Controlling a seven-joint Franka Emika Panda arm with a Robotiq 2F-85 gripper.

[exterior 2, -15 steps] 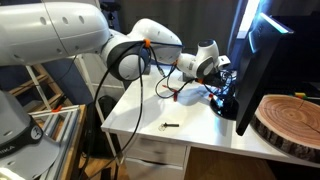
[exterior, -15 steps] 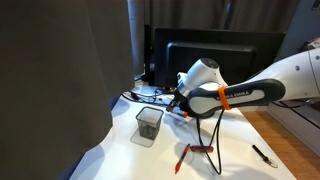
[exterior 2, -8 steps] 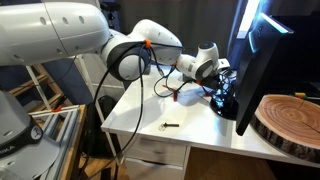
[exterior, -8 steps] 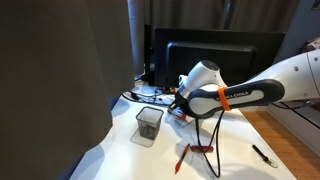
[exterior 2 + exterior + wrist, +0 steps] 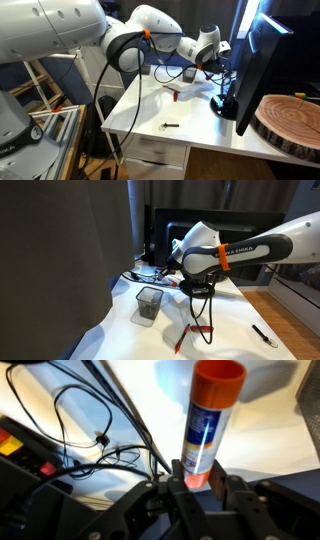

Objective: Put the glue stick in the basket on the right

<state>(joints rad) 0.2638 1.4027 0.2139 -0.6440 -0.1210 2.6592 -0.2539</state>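
My gripper needs to let go of the glue stick inside the dark wire-mesh basket (image 5: 146, 300), in front of the black cables.
In the wrist view my gripper (image 5: 200, 478) is shut on the lower end of the glue stick (image 5: 207, 430). The stick has a white and blue body with an orange cap and points away from the jaws, above the white table. In an exterior view my gripper (image 5: 178, 277) (image 5: 221, 68) hangs above and just right of the dark wire-mesh basket (image 5: 148, 305), which stands upright on the table. It also shows in an exterior view, raised near the monitor. The glue stick is small but can be made out in the exterior view with the basket.
Red pen-like pieces (image 5: 190, 332) and a black marker (image 5: 263, 335) lie on the white table (image 5: 230, 330). Black cables (image 5: 95, 435) lie behind the basket. A large monitor (image 5: 256, 60) stands at the back. A wooden slab (image 5: 290, 118) lies beside it.
The arm has risen and the gripper has lifted off the table with the glue stick in it. The basket has not moved.
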